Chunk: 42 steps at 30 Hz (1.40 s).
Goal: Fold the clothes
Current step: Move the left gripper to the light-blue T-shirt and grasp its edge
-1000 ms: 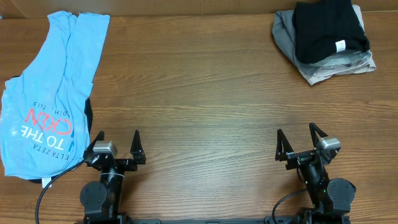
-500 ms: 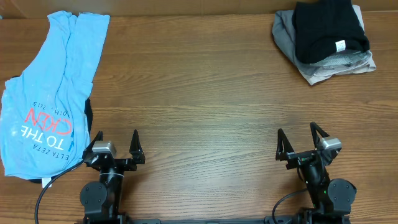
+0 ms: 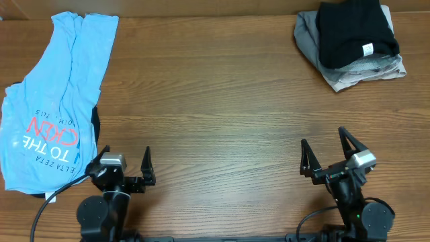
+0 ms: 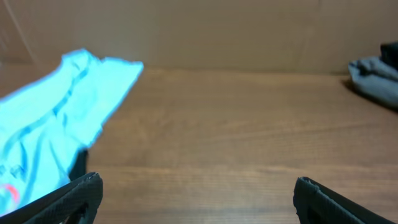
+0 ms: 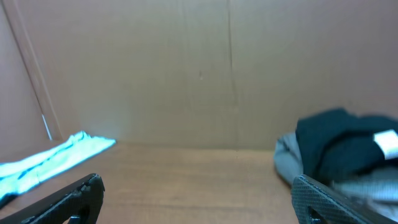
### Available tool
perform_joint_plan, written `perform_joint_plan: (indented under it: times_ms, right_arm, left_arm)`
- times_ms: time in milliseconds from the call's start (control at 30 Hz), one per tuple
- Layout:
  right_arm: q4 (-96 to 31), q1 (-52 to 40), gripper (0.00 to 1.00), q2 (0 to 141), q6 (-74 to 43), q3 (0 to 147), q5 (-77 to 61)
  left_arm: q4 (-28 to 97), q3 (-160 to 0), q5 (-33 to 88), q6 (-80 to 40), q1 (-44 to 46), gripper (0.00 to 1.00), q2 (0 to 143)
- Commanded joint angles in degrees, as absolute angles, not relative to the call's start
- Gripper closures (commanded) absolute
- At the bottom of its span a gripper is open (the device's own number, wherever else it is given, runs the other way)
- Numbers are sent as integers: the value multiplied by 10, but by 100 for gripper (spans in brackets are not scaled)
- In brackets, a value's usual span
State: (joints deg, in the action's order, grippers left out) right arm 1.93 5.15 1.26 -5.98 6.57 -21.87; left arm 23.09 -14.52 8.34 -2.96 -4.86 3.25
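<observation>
I need to next use my left gripper to grab the side edge [image 3: 93, 152] of the light blue T-shirt, beside its red lettering and near the end of the dark garment.
A light blue T-shirt [image 3: 57, 101] with white and red lettering lies spread at the table's left edge, over a dark garment [image 3: 95, 124] that shows at its right side. It also shows in the left wrist view [image 4: 50, 124] and the right wrist view [image 5: 56, 158]. A folded pile sits at the far right: a black garment [image 3: 355, 30] on top of a grey one [image 3: 309, 37], also in the right wrist view [image 5: 336, 152]. My left gripper [image 3: 121, 160] is open and empty at the front left. My right gripper [image 3: 328, 151] is open and empty at the front right.
The wooden table [image 3: 215, 101] is backed by a brown cardboard wall [image 5: 199, 68]. A cable [image 3: 47, 205] runs by the left arm's base near the shirt's lower edge.
Both arms have shifted slightly; the right gripper has tilted and its fingers sit a little higher in the overhead view. The clothes have not moved.
</observation>
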Motion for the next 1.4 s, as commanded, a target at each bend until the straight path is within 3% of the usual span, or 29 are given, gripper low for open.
perform_joint_plan:
  times_ms: [0,133,600,767,1033,1200,1367]
  right_arm:
    - [22,48,0,57,-62,127,-222]
    - [10,48,0,120,-62,177,-222]
    - [-234,48,0,521,-56,503,-227]
    - [-200,48,0,591,-61,521,-294]
    - [-192,48,0,670,-61,521,-394]
    - [-199,48,0,701,-61,521,-405]
    - [-204,48,1,717,-63,521,-407]
  left_arm:
    - [290,-243,69,-13,-45,0,96]
    - [323,-317,70,-13,-45,0,175]
    - [608,-665,75,-11,-45,0,580]
    - [613,-692,66,-13,-45,0,650]
    - [609,-692,-100,-49,-50,0,742]
    - [607,-692,-216,-131,-94,9,800]
    - [598,-692,-225,-133,-168,20,870]
